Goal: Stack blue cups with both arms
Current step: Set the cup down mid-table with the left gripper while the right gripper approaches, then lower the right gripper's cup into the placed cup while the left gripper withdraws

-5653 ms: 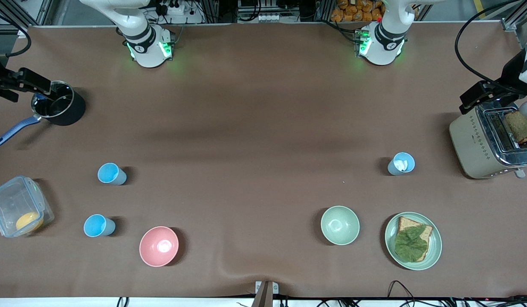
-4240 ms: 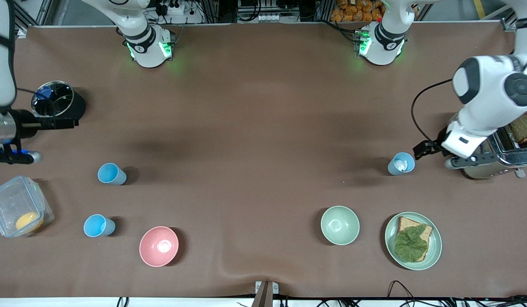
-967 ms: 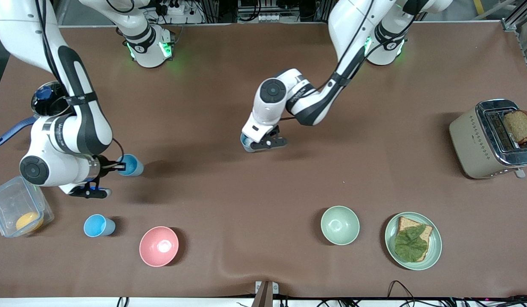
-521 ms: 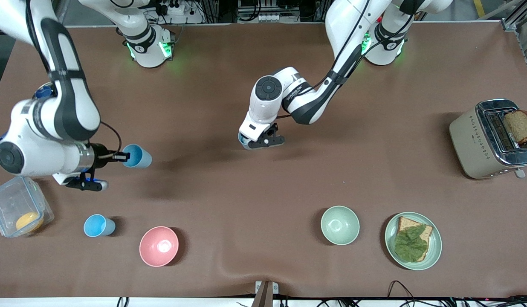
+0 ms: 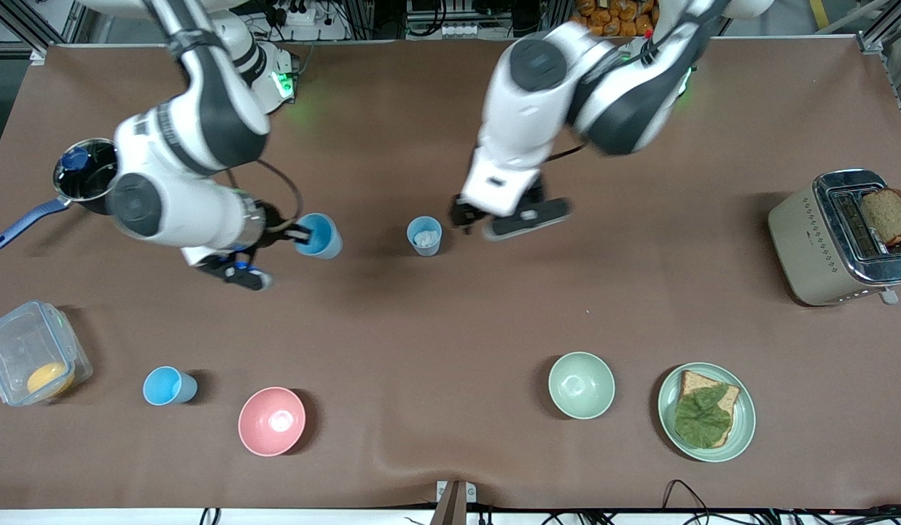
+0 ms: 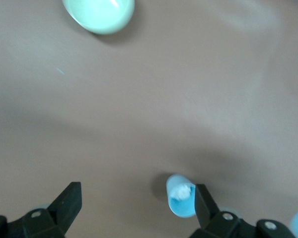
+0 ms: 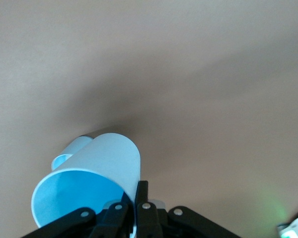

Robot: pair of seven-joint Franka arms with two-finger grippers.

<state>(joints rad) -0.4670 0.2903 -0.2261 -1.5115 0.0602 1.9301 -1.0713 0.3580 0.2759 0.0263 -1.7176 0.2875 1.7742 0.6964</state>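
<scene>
My right gripper will let go of the bright sky-blue cup inside the paler blue cup with the white bit (image 5: 422,230) (image 7: 62,160).
My right gripper (image 5: 302,235) is shut on the rim of a bright sky-blue cup (image 5: 321,235) and holds it tilted above the table. In the right wrist view the gripper (image 7: 139,192) pinches the cup's wall (image 7: 102,168). The paler blue cup (image 5: 424,235) with a white bit inside stands upright on the table's middle, beside the held cup. It also shows in the right wrist view (image 7: 69,151). My left gripper (image 5: 494,216) is open and empty, over the table beside the paler cup. In the left wrist view that cup (image 6: 181,196) shows on the table below the open fingers. Another sky-blue cup (image 5: 170,385) stands toward the right arm's end.
A black saucepan (image 5: 93,179) and a clear box (image 5: 31,354) are at the right arm's end. A pink bowl (image 5: 271,421), a pale green bowl (image 5: 581,384) and a plate with toast (image 5: 706,412) are near the front camera. A toaster (image 5: 837,237) is at the left arm's end.
My left gripper has let go of the paler cup on the table's middle and risen. My right arm has carried the sky-blue cup toward the middle, close to the paler cup.
</scene>
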